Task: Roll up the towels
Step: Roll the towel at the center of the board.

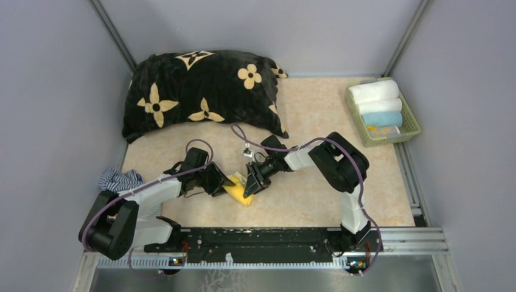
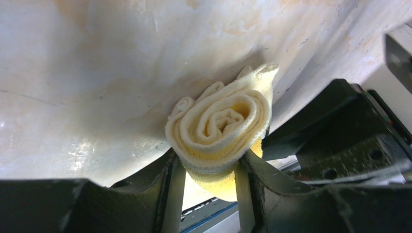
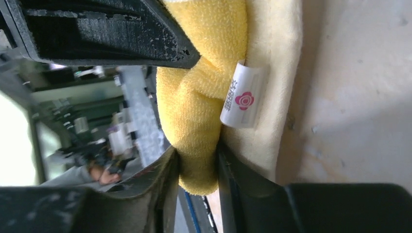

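Note:
The yellow towel's end is pinched in my right gripper, so while my left gripper steadies the roll, my right gripper next takes its middle [image 1: 237, 190] before lifting it.
A rolled yellow towel [image 1: 238, 190] lies on the beige table between my two grippers. My left gripper [image 1: 219, 181] is shut on one end of the roll; in the left wrist view the spiral end of the towel [image 2: 221, 126] sits squeezed between the fingers of the gripper [image 2: 209, 187]. My right gripper [image 1: 251, 182] is shut on the other end; in the right wrist view the towel [image 3: 197, 102] with its white label [image 3: 241, 94] is pinched by the gripper [image 3: 197, 170]. A striped blue towel [image 1: 118, 179] lies crumpled at the table's left edge.
A black pillow with cream flowers [image 1: 204, 91] lies at the back left. A green basket [image 1: 414, 118] at the back right holds rolled white and blue towels [image 1: 380, 100]. The metal rail [image 1: 268, 240] runs along the near edge. Grey walls close in both sides.

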`<state>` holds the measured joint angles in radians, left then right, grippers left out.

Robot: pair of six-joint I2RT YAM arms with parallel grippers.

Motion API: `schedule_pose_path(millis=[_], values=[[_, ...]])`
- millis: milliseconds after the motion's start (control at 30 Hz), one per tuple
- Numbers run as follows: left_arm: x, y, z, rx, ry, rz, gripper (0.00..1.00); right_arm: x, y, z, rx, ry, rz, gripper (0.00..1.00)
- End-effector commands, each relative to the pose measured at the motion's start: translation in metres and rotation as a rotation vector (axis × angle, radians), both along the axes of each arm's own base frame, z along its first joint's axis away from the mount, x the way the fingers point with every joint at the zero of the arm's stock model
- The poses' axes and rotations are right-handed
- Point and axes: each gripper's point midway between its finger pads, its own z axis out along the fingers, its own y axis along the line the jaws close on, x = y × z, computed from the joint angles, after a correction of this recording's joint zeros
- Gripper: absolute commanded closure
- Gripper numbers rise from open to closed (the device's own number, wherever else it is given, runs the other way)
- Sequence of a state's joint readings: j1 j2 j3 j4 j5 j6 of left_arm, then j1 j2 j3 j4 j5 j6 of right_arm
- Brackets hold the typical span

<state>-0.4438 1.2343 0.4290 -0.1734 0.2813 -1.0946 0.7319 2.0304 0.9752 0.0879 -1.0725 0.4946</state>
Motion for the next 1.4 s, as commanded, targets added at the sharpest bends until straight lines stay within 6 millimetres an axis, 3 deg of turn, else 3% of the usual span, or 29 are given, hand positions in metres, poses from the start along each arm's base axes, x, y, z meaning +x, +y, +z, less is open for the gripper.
schedule_pose_path(millis=[0, 133, 300, 433, 533, 767, 900, 1167, 1233, 1367], values=[[-0.004, 0.011, -0.021, 0.092, 0.021, -0.004, 0.56, 0.015, -0.021, -0.006, -0.211, -0.274, -0.042, 0.63], [-0.008, 0.014, -0.026, 0.105, 0.038, -0.006, 0.56, 0.031, -0.026, 0.020, -0.326, -0.510, -0.071, 0.51], [-0.007, 0.013, -0.027, 0.117, 0.048, -0.016, 0.55, 0.047, -0.024, 0.052, -0.477, -0.827, -0.080, 0.46], [-0.008, 0.013, -0.029, 0.123, 0.055, -0.023, 0.55, 0.044, -0.005, 0.075, -0.524, -1.049, -0.059, 0.45], [-0.009, 0.013, -0.030, 0.126, 0.058, -0.026, 0.55, 0.030, 0.017, 0.079, -0.513, -1.135, -0.014, 0.44], [-0.009, 0.014, -0.029, 0.126, 0.053, -0.027, 0.53, 0.011, 0.031, 0.042, -0.597, -1.202, 0.094, 0.45], [-0.008, 0.012, -0.027, 0.119, 0.047, -0.032, 0.50, 0.016, 0.012, 0.008, -0.729, -1.206, 0.114, 0.46], [-0.006, 0.009, -0.027, 0.107, 0.038, -0.046, 0.45, 0.020, -0.020, -0.029, -0.872, -1.224, 0.152, 0.46], [-0.005, 0.008, -0.026, 0.104, 0.036, -0.051, 0.42, 0.018, -0.024, -0.037, -0.887, -1.214, 0.174, 0.49], [0.000, 0.007, -0.018, 0.106, 0.016, -0.048, 0.36, 0.011, -0.028, -0.047, -0.847, -1.123, 0.184, 0.68]])
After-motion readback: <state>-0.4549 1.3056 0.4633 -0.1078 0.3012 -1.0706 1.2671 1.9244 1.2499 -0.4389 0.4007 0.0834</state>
